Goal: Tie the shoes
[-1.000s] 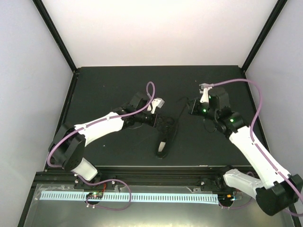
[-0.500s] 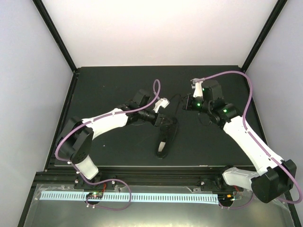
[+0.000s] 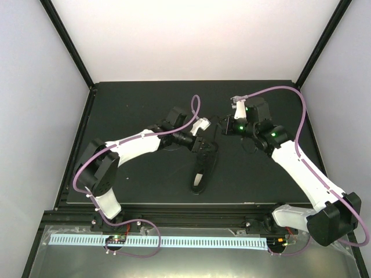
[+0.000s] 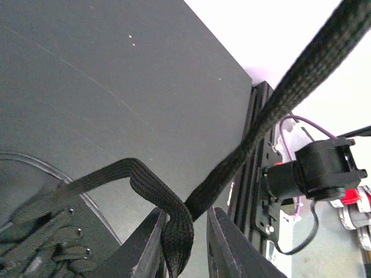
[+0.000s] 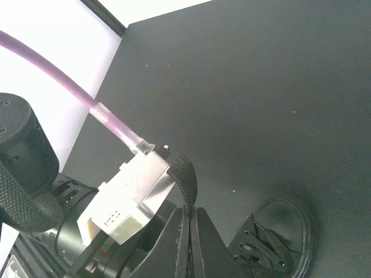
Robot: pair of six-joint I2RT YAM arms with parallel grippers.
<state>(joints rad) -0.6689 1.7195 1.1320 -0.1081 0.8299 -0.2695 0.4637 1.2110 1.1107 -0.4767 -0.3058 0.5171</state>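
Observation:
The folded loop of the lace lies loose between my left gripper's fingers, so my left gripper should pinch it before my right gripper takes the strand of lace (image 4: 97,175) beside the shoe.
The black shoe (image 3: 202,169) lies mid-table, its heel toward the near edge; its laced opening shows in the left wrist view (image 4: 40,237) and the right wrist view (image 5: 278,237). My left gripper (image 3: 201,142) sits over the shoe's opening. Its jaws (image 4: 184,211) are slightly apart, with a folded lace loop (image 4: 171,217) lying between them against the left finger. A second lace (image 4: 278,98) runs taut up to the right. My right gripper (image 3: 222,125) hovers just beyond the shoe. Its jaws (image 5: 189,209) are shut on a lace bend (image 5: 186,176).
The black mat (image 3: 133,104) ends at dark frame posts and white walls. The left wrist's silver camera housing (image 5: 130,197) sits right beside my right fingers. The right arm's base (image 4: 313,171) and the table's edge rail (image 4: 255,145) show beyond the left gripper.
My left gripper has moved right, onto the shoe's opening. My right gripper has moved left and farther back, closer to the left one, carrying its lace.

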